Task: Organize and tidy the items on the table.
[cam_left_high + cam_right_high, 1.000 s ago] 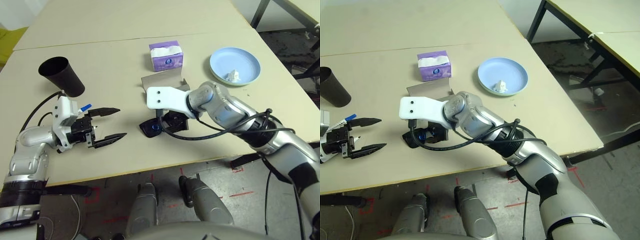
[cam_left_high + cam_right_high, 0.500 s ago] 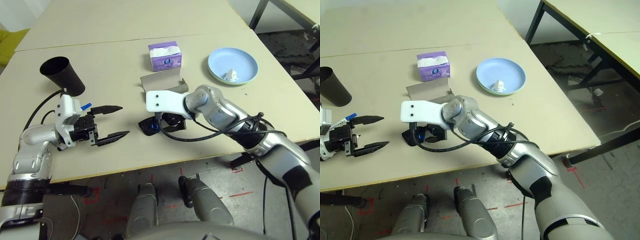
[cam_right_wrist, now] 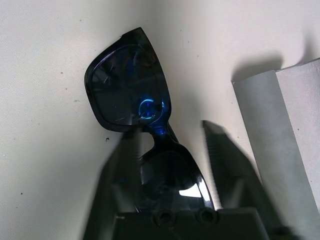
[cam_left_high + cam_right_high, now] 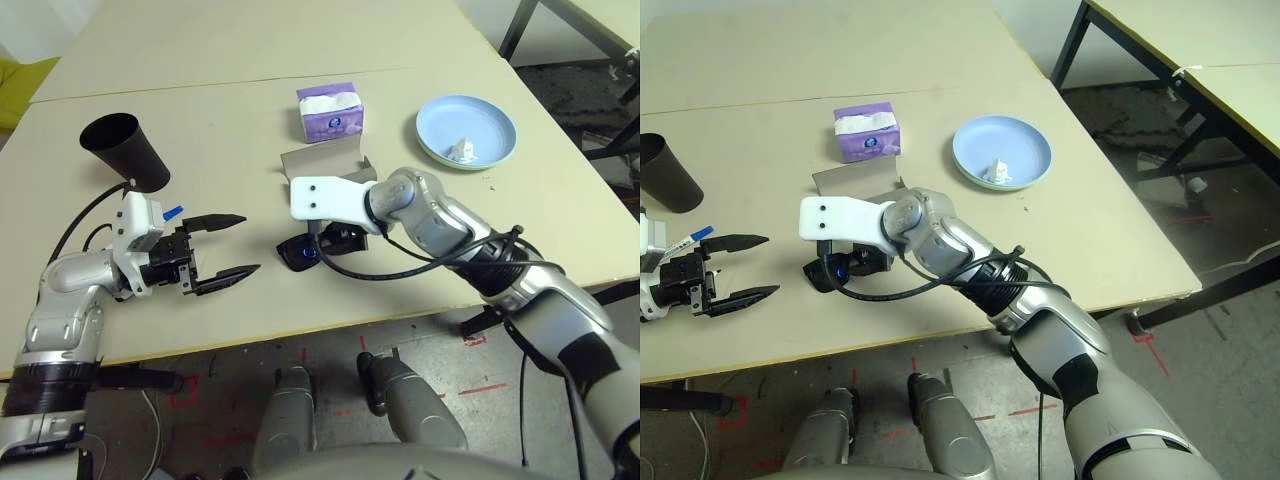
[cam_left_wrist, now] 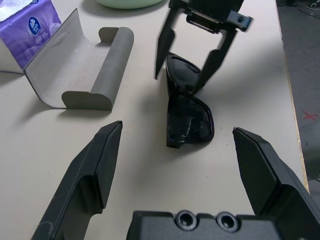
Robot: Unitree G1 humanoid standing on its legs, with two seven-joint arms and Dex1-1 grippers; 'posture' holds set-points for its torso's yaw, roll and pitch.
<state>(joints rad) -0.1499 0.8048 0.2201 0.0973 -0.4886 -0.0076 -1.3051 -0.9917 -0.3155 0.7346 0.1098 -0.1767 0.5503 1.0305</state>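
Note:
Next, my right gripper opens wider, lines up and grips the frame (image 3: 170, 144) beside the bridge, because the sunglasses lie slanted across its fingers, with one finger over a lens rim.
Black sunglasses (image 5: 189, 117) lie folded on the table (image 4: 220, 120) near its front edge. My right gripper (image 5: 177, 85) comes down over them, its fingers straddling the far lens. The jaws are still open, with a slim gap on one side. My left gripper (image 4: 248, 243) hovers open to the left of the sunglasses, pointing at them. The grey glasses case (image 4: 320, 162) lies open just behind them. A white marker (image 4: 685, 243) with a blue cap lies by my left wrist. The black cup (image 4: 125, 150) stands upright at far left.
The purple tissue pack (image 4: 331, 110) stands behind the case. At back right the blue plate (image 4: 485, 120) rests on a green one and holds the paper wad (image 4: 462, 150). A seam crosses the table further back. The table's front edge is close below both grippers.
My right gripper's fingers have drawn in around the sunglasses. The left gripper stays open in about the same place.

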